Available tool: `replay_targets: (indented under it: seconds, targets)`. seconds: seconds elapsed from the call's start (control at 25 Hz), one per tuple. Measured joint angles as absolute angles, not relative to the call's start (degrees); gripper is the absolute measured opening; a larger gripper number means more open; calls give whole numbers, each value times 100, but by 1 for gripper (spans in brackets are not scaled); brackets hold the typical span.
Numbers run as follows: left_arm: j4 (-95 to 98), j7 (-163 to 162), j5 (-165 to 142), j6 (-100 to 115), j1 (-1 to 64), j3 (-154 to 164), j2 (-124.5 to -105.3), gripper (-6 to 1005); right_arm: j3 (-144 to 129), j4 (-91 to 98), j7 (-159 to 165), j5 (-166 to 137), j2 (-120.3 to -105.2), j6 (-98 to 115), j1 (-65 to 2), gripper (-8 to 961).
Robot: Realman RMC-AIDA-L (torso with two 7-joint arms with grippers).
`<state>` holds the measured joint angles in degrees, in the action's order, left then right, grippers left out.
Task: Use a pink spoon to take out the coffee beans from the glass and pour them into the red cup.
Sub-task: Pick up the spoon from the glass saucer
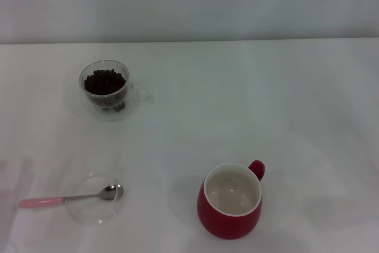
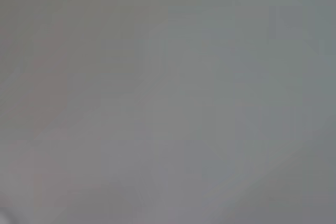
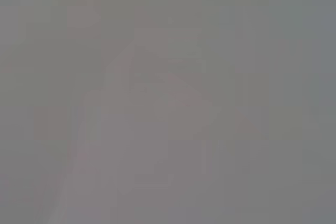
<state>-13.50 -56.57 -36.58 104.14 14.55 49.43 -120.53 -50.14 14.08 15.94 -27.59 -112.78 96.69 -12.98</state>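
The pink spoon is next for my left gripper, which should go to the middle of the pink spoon's handle (image 1: 42,202) and close there, leaving the silver bowl free for scooping.
In the head view the pink spoon (image 1: 71,197) lies at the front left, its silver bowl resting on a flat clear glass disc (image 1: 95,207) and its pink handle pointing left. The glass (image 1: 105,89), full of dark coffee beans (image 1: 105,81), stands at the back left with its handle to the right. The red cup (image 1: 230,202) stands upright at the front, right of the middle, with its cream inside empty and its handle at the back right. Neither gripper shows in any view. Both wrist views show only a blank grey surface.
Everything stands on a white table (image 1: 237,105) that meets a pale wall at the back. Open tabletop lies between the glass, the spoon and the red cup, and to the right of the cup.
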Motion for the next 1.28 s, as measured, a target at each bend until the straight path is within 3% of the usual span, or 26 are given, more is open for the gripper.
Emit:
replay_targets:
  seconds: [0.4,0.88,1.28]
  targets:
    - [-2359,-6138,-4303,10085,1640,4340,-12076,800,-4775,1603,1558,-2799,-11272,9437,-1594,358]
    - [-2569,-6482,-4395,9820,1168,4300,-12067,801,-4790,1641,1546,-2803,-11309,9372,-1658,359]
    - [-2493,-6554,-4684,9273,1235,4308,-12052,800,-4825,1644,1546,-2822,-11390,9418,-1687,359]
